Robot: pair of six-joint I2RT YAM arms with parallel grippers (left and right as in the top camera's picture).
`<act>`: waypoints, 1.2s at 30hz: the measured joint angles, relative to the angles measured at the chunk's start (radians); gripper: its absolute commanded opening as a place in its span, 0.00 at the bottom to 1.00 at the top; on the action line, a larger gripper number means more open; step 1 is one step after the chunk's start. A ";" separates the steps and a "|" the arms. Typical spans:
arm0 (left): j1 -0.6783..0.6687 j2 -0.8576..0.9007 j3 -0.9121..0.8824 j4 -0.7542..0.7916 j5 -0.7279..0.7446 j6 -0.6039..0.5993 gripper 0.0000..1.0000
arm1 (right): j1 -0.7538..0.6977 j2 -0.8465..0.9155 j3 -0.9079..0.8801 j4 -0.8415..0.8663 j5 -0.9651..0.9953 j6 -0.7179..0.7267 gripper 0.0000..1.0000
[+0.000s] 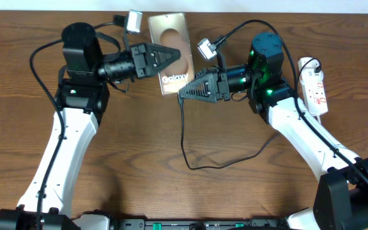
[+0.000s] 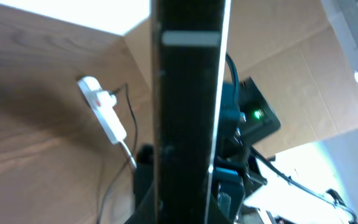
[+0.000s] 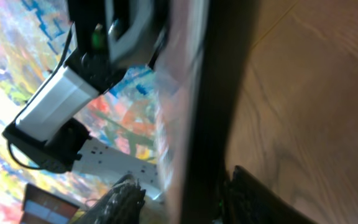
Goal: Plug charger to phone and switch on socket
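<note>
The fingers of my right gripper are low at the phone's lettered end beside the charger, so that gripper should take the phone's side edge (image 1: 192,71) before my left gripper opens.
The brown-bronze phone (image 1: 168,33) with white "Galaxy" lettering is in the upper middle of the overhead view. My left gripper (image 1: 179,55) is shut on it. In the left wrist view the phone shows as a dark upright slab (image 2: 188,93) between the jaws. My right gripper (image 1: 185,91) is at the phone's lettered end. In the right wrist view its jaws (image 3: 185,202) stand apart on either side of the phone's edge (image 3: 219,93), with a gap on the left. The charger, a black cable (image 1: 184,137), hangs from that end; its plug tip is hidden. The socket, a white power strip (image 1: 315,86), lies far right.
The charger cable loops over the wooden table (image 1: 139,147) toward the right arm (image 1: 299,128). The power strip and its cord also show in the left wrist view (image 2: 107,115). A cardboard wall (image 2: 316,81) stands at the right side of the table.
</note>
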 measured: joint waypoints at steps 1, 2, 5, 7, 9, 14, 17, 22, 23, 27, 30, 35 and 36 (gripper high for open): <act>-0.003 0.000 0.000 0.000 0.007 0.000 0.07 | 0.000 0.000 0.000 0.002 0.006 0.000 0.50; -0.006 0.000 0.000 0.000 0.014 0.000 0.07 | 0.000 0.000 0.000 0.005 0.011 -0.001 0.50; -0.006 0.000 0.000 0.000 0.019 0.000 0.07 | 0.000 0.000 0.000 0.008 0.018 -0.001 0.51; -0.006 0.000 0.000 0.000 0.020 0.000 0.08 | 0.000 0.000 0.000 0.008 0.021 -0.001 0.51; -0.006 0.000 0.000 0.000 0.022 0.000 0.07 | 0.000 0.000 0.000 0.008 0.023 -0.001 0.54; -0.006 0.000 0.000 0.000 0.023 0.000 0.08 | 0.000 0.000 0.000 0.029 0.014 0.000 0.75; -0.006 0.000 0.000 0.000 0.022 0.000 0.07 | 0.000 0.000 0.000 0.078 -0.017 -0.003 0.83; -0.006 0.000 0.000 0.000 0.022 0.000 0.07 | -0.015 0.000 0.000 0.106 -0.042 -0.009 0.68; -0.006 0.000 0.000 0.000 0.023 0.000 0.08 | -0.022 0.000 0.000 0.106 -0.040 -0.006 0.65; -0.010 0.000 0.000 0.000 0.037 0.000 0.08 | -0.036 0.000 0.001 0.106 -0.011 -0.005 0.64; -0.024 0.000 0.000 0.000 0.042 0.000 0.07 | -0.035 0.000 0.001 0.106 0.020 -0.006 0.54; -0.043 0.000 0.000 0.000 0.043 0.000 0.07 | -0.035 0.000 0.001 0.107 0.040 -0.007 0.39; -0.043 0.001 0.000 0.000 0.043 0.000 0.08 | -0.035 0.000 0.001 0.109 0.040 -0.007 0.37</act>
